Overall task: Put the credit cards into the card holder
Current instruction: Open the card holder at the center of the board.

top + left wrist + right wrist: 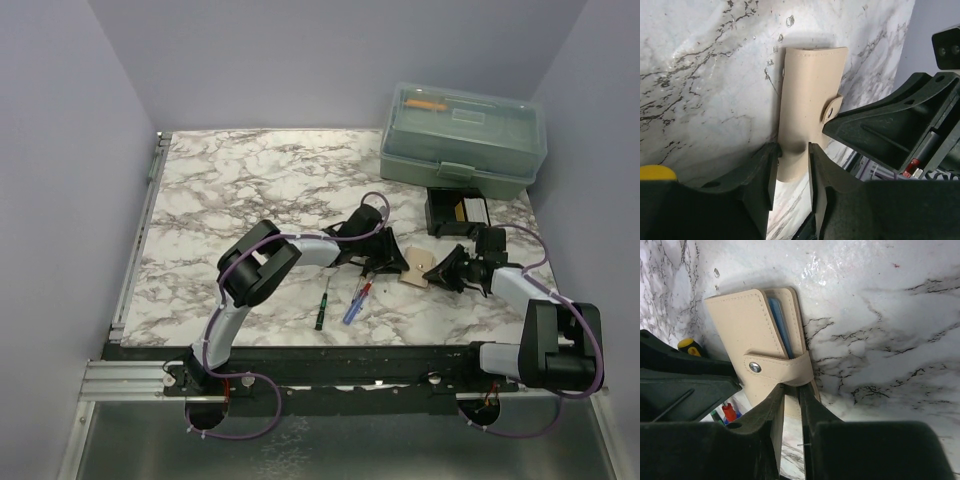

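My right gripper is pinching by the strap's fold, away from the snap. It should open, take the strap's tip at the snap (754,367) and pull the strap loose.
The tan card holder (418,270) is held between both grippers, right of the table's middle. In the left wrist view its closed back (810,90) shows, with the snap tab at its right edge. My left gripper (793,150) pinches its near end. In the right wrist view the card holder (740,330) stands slightly open under its snapped strap. The bluish edge of a credit card (781,330) shows tucked inside. My right gripper (791,390) is shut on the holder's edge just below the strap. No loose cards are in view.
A translucent green toolbox (463,138) stands at the back right, with a small black box (457,213) in front of it. A green screwdriver (322,305) and a blue-red one (356,300) lie near the front edge. Purple walls enclose the table.
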Controlling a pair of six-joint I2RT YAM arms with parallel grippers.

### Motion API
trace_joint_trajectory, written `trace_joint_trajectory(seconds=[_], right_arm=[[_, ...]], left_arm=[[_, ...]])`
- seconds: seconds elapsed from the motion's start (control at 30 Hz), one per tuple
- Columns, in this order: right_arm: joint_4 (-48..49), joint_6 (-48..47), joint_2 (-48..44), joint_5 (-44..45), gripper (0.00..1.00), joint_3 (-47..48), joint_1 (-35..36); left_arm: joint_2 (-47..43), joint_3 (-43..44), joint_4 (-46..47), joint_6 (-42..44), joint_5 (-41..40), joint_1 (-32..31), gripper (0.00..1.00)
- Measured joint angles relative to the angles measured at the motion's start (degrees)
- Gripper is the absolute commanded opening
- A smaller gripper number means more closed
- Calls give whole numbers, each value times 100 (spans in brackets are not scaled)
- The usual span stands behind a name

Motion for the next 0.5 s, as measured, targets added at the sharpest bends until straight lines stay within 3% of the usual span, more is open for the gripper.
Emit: trace_joint_trajectory(seconds=[0.1,0.2,0.33,0.4,0.47,0.5], right_arm=[[48,-7,-17,-17,18,-33,0],[83,-22,-17,-44,18,-48,-9],[96,-37,-20,-61,19,-57,-26],[98,-44,-42,-66,22,-68,-31],[76,-46,-61,-63,34,-68,-24],[52,-44,-76,-46,45,-61,-24]], left_arm=[[0,74,-144,168,-68,-26,42],[11,225,-326,334,-101,-61,40],[116,450,-487,463,-153,-74,16],[195,549,-555,525,-214,-70,10],[256,682,-693,599,-302,-70,4],[256,710,-734,625,-328,-76,1]])
